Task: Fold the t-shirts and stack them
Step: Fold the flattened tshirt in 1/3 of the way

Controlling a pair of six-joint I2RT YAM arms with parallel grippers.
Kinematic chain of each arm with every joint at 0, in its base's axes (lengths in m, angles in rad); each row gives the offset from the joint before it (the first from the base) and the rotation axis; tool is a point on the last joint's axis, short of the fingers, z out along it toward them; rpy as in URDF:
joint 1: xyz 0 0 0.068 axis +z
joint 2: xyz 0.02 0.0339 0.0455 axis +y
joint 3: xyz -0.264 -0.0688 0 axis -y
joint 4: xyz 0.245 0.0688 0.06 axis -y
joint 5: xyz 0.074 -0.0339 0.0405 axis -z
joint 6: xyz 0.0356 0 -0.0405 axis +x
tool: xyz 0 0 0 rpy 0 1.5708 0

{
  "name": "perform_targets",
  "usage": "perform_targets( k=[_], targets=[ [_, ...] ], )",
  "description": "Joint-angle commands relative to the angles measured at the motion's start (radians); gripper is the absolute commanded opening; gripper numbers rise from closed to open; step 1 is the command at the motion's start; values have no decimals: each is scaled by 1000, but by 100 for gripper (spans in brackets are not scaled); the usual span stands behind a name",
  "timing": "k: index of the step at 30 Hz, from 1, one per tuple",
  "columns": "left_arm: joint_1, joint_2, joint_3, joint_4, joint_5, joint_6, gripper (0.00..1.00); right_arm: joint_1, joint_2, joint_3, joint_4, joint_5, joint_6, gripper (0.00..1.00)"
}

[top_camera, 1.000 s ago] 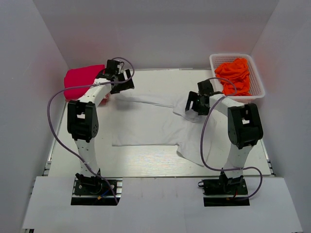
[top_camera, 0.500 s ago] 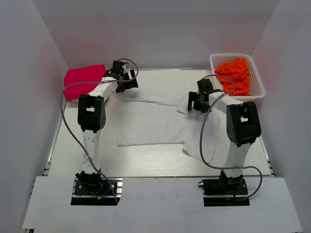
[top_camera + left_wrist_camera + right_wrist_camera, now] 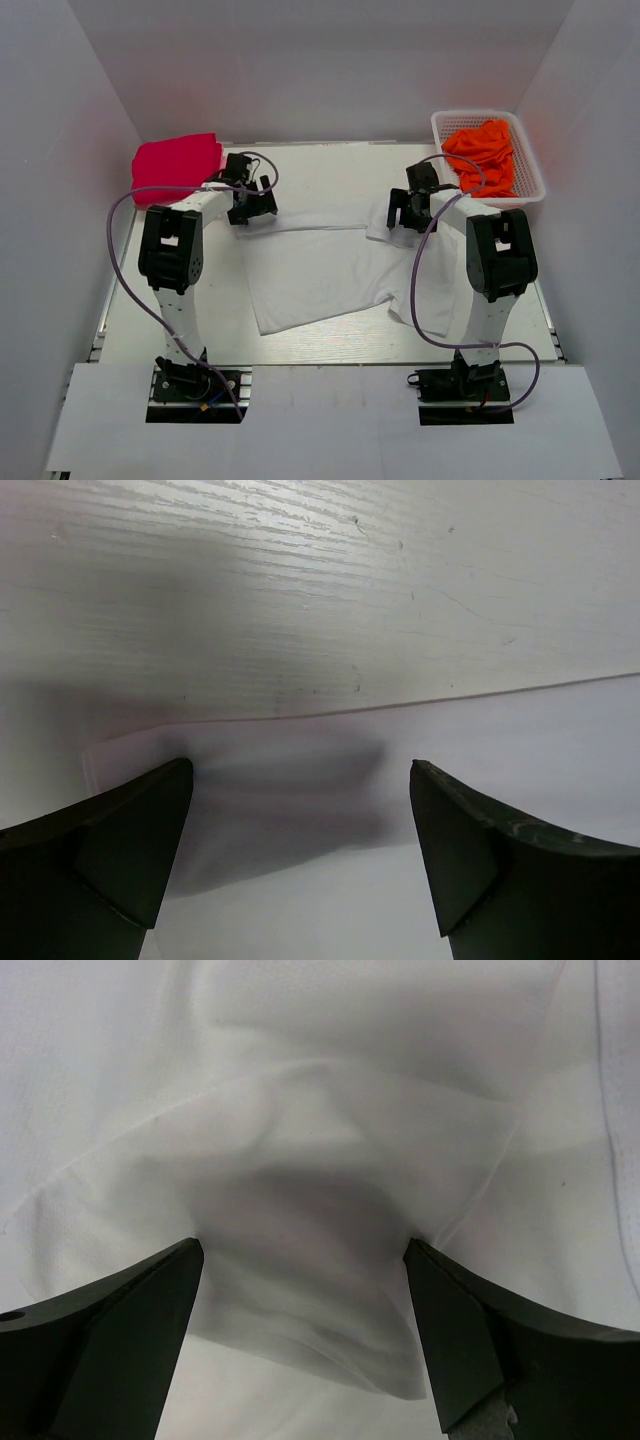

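Note:
The white t-shirt's near-side sleeve is next; my right gripper needs to close on the sleeve's outer corner (image 3: pixel 442 332).
A white t-shirt (image 3: pixel 320 270) lies spread and slanted on the table's middle. My left gripper (image 3: pixel 252 207) is open, low over the shirt's back left corner. In the left wrist view (image 3: pixel 300 765) the flat cloth edge (image 3: pixel 400 860) lies between the fingers. My right gripper (image 3: pixel 400 215) is open over the shirt's back right part. A raised fold of white cloth (image 3: pixel 330 1110) sits between its fingers in the right wrist view (image 3: pixel 303 1242). A crimson-pink shirt (image 3: pixel 175 165) lies folded at the back left. Orange shirts (image 3: pixel 483 152) fill the basket.
The white lattice basket (image 3: pixel 530 190) stands at the back right, close to my right arm. The white wooden table (image 3: pixel 330 165) has bare board behind the shirt and along its near edge. Grey walls close in the left, right and back.
My left gripper has come nearer, from by the crimson shirt to the white shirt's corner. The white shirt's left side has shifted right and its hem now slants. The right gripper barely moved.

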Motion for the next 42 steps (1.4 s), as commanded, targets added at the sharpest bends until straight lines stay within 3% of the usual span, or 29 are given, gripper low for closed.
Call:
perform_targets(
  k=[1, 17, 24, 30, 35, 39, 42],
  targets=[
    [-3, -8, -14, -30, -54, -35, 100, -16, 12, -26, -50, 32, 19, 89],
    [-3, -117, -203, -62, -201, -72, 100, -18, -55, -1, -23, 33, -16, 89],
    [-3, -36, -134, -30, -172, -61, 100, -10, -112, -43, 60, -17, -110, 89],
    [-3, 176, 146, -116, -207, -27, 100, -1, 22, 83, 19, 7, -136, 89],
    [16, 372, 508, -208, -235, -7, 100, -8, 177, 270, -46, 18, -139, 89],
    [16, 444, 697, -266, -235, 3, 100, -7, 260, 407, -86, 27, -141, 89],
    [16, 432, 751, -252, -207, 22, 100, 2, 268, 493, -124, 18, -193, 89]
  ],
)
